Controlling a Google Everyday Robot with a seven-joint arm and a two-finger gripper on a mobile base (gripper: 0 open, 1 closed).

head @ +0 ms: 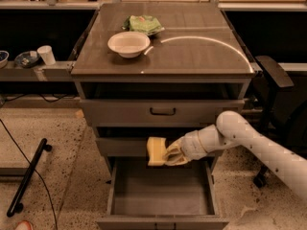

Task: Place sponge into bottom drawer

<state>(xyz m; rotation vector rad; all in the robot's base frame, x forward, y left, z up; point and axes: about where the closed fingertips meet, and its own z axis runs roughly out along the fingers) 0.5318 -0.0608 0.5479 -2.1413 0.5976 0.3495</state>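
Next, I let go of the sponge near the middle of the bottom drawer's grey bottom [158,186].
The pale yellow sponge [155,151] is held in my gripper [168,155], which is shut on its right side. The white arm reaches in from the right. The sponge hangs in front of the middle drawer, just above the back of the open bottom drawer [160,191], a deep grey tray with a plain floor and nothing in it.
On the cabinet top stand a white bowl [128,43] and a green wrinkly bag [143,24]. The top drawer [162,111] with a black handle is closed. A dark chair [273,73] is at the right. A black bar [28,176] and cable lie on the floor at left.
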